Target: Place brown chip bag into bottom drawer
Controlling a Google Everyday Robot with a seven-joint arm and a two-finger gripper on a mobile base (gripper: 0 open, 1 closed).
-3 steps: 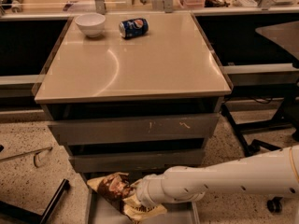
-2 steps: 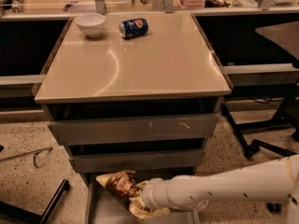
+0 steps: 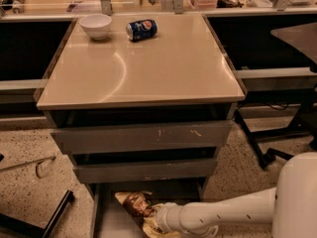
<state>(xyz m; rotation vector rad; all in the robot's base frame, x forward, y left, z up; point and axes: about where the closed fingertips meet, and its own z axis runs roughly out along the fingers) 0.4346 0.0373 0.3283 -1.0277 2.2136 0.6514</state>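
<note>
My gripper has the brown chip bag. It will let go of the bag near the middle of the open bottom drawer's inside (image 3: 145,213).
The brown chip bag (image 3: 134,204) is held crinkled in my gripper, being lowered into the open bottom drawer (image 3: 110,223), its pale yellow end toward the front. My gripper (image 3: 157,224) is at the bag's near end, still above the drawer's floor, at the tip of the white arm (image 3: 223,214) that reaches in from the lower right. The gripper's tip is hidden between the wrist and the bag. The two upper drawers (image 3: 143,137) are pushed in above it.
A white bowl (image 3: 96,25) and a blue soda can (image 3: 141,29) on its side sit at the back of the beige cabinet top (image 3: 143,68). Black chair legs (image 3: 262,152) stand to the right. A dark bar (image 3: 54,214) lies on the floor at the left.
The arm has sunk lower into the bottom drawer. The bag has shifted slightly right and down with it.
</note>
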